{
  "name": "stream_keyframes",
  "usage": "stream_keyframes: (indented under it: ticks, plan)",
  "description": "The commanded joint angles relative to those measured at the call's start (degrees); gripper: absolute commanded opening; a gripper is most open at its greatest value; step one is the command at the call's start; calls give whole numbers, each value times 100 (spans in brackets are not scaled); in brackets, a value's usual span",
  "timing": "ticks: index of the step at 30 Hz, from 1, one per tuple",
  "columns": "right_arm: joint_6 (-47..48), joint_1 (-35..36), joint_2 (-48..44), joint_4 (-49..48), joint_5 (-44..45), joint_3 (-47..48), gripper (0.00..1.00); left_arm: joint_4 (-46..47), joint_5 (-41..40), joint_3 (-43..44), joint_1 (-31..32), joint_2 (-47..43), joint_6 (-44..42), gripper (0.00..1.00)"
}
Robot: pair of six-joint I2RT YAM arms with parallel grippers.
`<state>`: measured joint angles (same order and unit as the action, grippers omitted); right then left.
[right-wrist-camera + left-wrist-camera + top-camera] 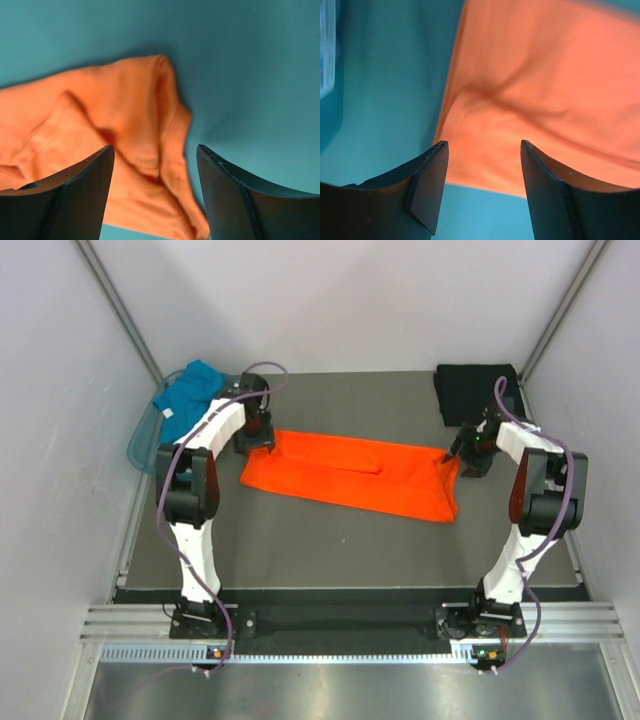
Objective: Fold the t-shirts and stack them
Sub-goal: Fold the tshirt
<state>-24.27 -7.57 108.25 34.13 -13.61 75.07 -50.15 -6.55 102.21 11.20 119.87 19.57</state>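
Next, I close my left gripper on the near corner (244,482) (449,177) of the orange t-shirt, at the end nearest the basket.
A bright orange t-shirt (355,475) lies folded into a long strip across the middle of the dark table. My left gripper (266,445) is open just above its far-left corner; the left wrist view shows the orange cloth (535,100) between the spread fingers. My right gripper (452,455) is open above the shirt's far-right corner; the right wrist view shows a bunched orange fold (150,130) between the fingers. A black t-shirt (477,392) lies folded at the far right. A teal t-shirt (190,395) lies in the basket at the far left. No pink shirt is in view.
A translucent blue-green plastic basket (143,435) sits at the table's far-left edge. White walls close in both sides and the back. A metal rail (330,625) runs along the near edge by the arm bases.
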Motion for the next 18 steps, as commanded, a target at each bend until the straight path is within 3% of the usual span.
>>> stream_keyframes:
  ticks: [1,13,18]
  plan:
    - [80,-165,196,-363,-125,271,66,-74,-338,-543,-39,-613,3,64]
    - [713,-280,926,-627,-142,930,52,-267,-84,-1054,-329,-1256,135,60]
    - [915,-289,1172,-636,-406,1168,42,-355,-5,-1239,-347,-1528,187,60]
